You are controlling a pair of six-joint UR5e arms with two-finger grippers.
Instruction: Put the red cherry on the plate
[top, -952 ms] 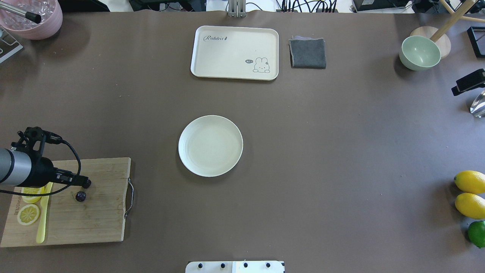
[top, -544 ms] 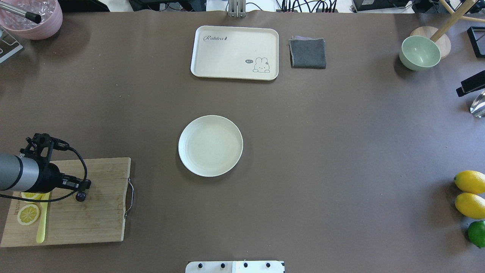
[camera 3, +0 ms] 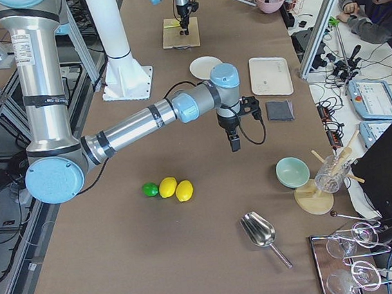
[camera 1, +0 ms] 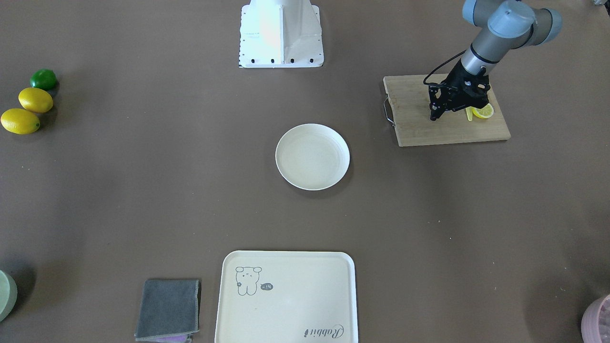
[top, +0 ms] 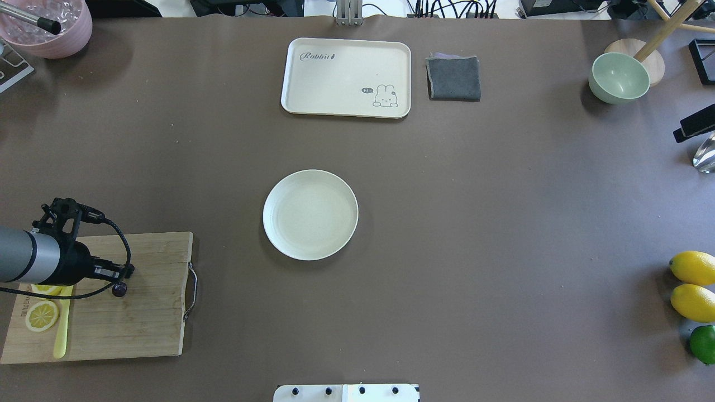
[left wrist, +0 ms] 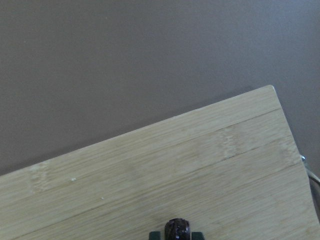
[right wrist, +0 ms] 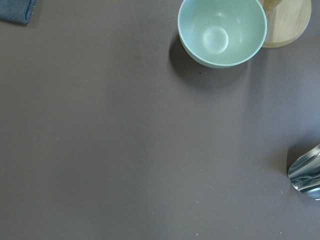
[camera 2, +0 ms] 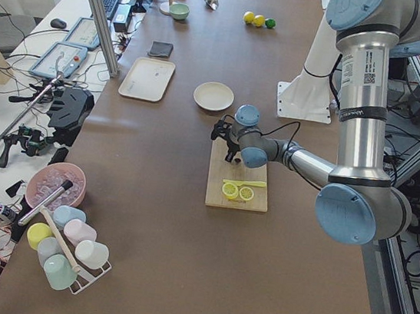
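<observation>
Next, my left gripper lets go of the red cherry near the middle of the bare cream-white plate (camera 1: 318,160).
The red cherry is a pair of small dark balls on the wooden cutting board (top: 139,324). One cherry (top: 118,289) lies beside the fingers, joined to the other by its stem. The other (left wrist: 178,230) sits between my left gripper's fingertips in the left wrist view. My left gripper (top: 127,272) points down at the board and is shut on that cherry. The plate (top: 310,215) is round, cream-white and bare, standing mid-table to the board's right. My right gripper (camera 3: 234,143) hovers over bare table far from the plate (camera 3: 206,67). Its fingers are too small to judge.
Lemon slices (top: 42,315) and a yellow knife (top: 61,329) lie on the board's left part. A rabbit tray (top: 346,78), grey cloth (top: 453,78) and green bowl (top: 619,78) stand at the back. Lemons (top: 692,268) and a lime (top: 702,343) sit at the right edge.
The left arm slid slightly right and lower over the board. The cherry that showed at the fingertips one second ago is now between them. The other cherry has not moved.
</observation>
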